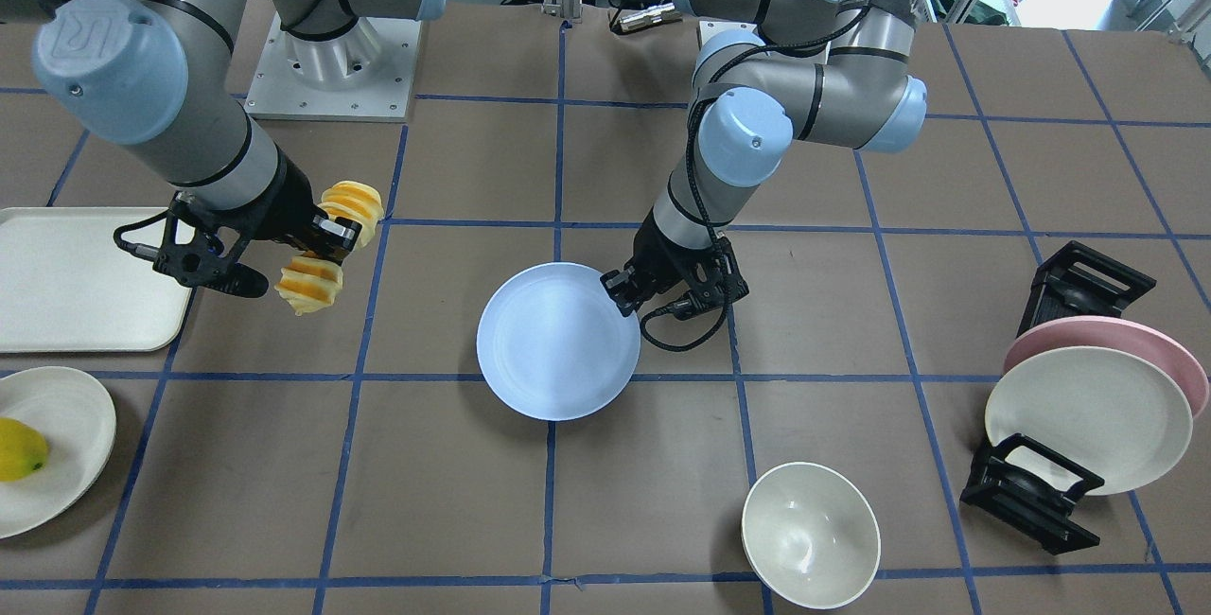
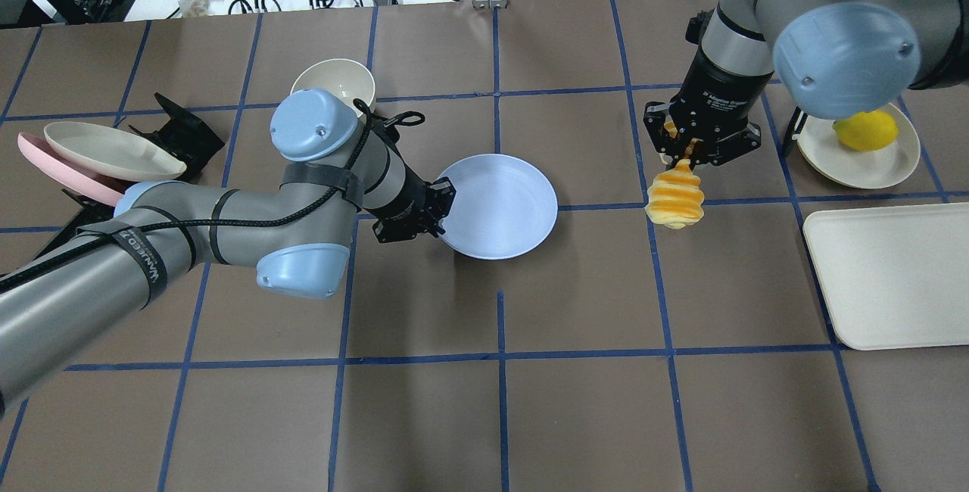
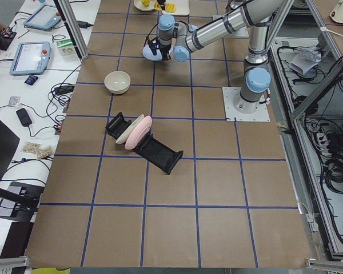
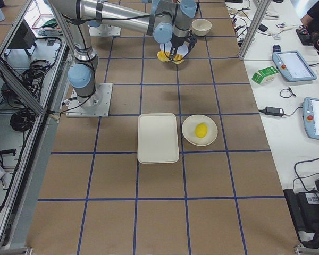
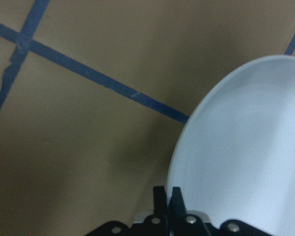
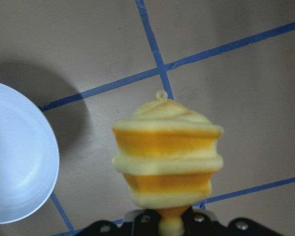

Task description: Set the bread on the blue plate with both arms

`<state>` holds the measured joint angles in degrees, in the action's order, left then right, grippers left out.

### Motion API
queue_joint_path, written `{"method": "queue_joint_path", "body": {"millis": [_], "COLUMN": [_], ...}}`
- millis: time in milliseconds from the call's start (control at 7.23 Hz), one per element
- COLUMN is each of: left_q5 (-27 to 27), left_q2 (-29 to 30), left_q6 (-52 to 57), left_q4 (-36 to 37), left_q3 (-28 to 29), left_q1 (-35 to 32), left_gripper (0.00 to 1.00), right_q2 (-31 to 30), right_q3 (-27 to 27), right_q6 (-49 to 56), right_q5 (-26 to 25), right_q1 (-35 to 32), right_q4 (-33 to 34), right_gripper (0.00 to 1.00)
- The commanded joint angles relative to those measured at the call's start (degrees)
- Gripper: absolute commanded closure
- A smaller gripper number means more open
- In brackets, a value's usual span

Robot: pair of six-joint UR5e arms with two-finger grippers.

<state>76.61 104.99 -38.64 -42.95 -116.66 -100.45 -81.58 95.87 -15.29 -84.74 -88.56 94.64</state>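
My right gripper is going to place the bread. It will set it across the middle of the blue plate [image 1: 565, 337], with one end close to its rim.
The bread [image 2: 675, 197], a ridged yellow-orange loaf, hangs in my right gripper [image 2: 685, 151], which is shut on its middle and holds it above the table to the right of the blue plate [image 2: 496, 204]. It shows in the front view [image 1: 322, 260] and fills the right wrist view [image 6: 167, 152]. My left gripper [image 2: 439, 208] is shut on the plate's left rim; the wrist view shows its fingers [image 5: 174, 199] pinched at the rim of the plate [image 5: 246, 152]. The plate sits near the table's middle [image 1: 556, 341].
A cream tray [image 2: 893, 272] and a cream plate [image 2: 886, 163] with a yellow lemon [image 2: 867, 130] lie at the right. A white bowl [image 2: 333, 83] stands behind my left arm. A black rack [image 2: 178, 132] with pink and cream plates stands at the far left.
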Motion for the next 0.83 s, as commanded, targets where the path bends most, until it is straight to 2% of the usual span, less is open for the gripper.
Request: {"method": "queue_joint_path", "body": {"millis": [0,138,277,415,553,691], "left_q5": [0.56,0.56,0.74,1.78,6.06,6.88], "left_q2": [1.26,1.18,-0.13,-2.05,-4.95,-7.24], "left_q6": [-0.56,-0.73,-0.30,0.40,1.71,7.47], "left_q4": [0.41,0.85,3.98,3.93,-2.77,-14.67], "left_q3": [-1.73,-1.30,-0.60,1.24,4.39,9.73], "left_q1": [-0.89,-0.97,-0.80,0.07,1.21,2.27], "left_gripper": [0.81,0.15,0.00,0.00,0.00,0.00], "right_q2": [1.06,1.16,1.85,3.25,4.75,6.76], "right_q3": [-0.77,-0.77,-0.69,-0.69,-0.69,-0.77], "right_q6": [-0.52,-1.57,-3.32,-4.91,-7.36,-7.47], "right_q5": [0.02,0.19,0.45,0.28,0.46,0.54], "right_q1": [-3.00,-4.33,-5.30,-8.10,-11.34,-14.25], "right_q4": [0.63,1.33,3.68,4.06,7.19,10.96], "right_gripper": [1.00,1.00,1.00,1.00,1.00,1.00]}}
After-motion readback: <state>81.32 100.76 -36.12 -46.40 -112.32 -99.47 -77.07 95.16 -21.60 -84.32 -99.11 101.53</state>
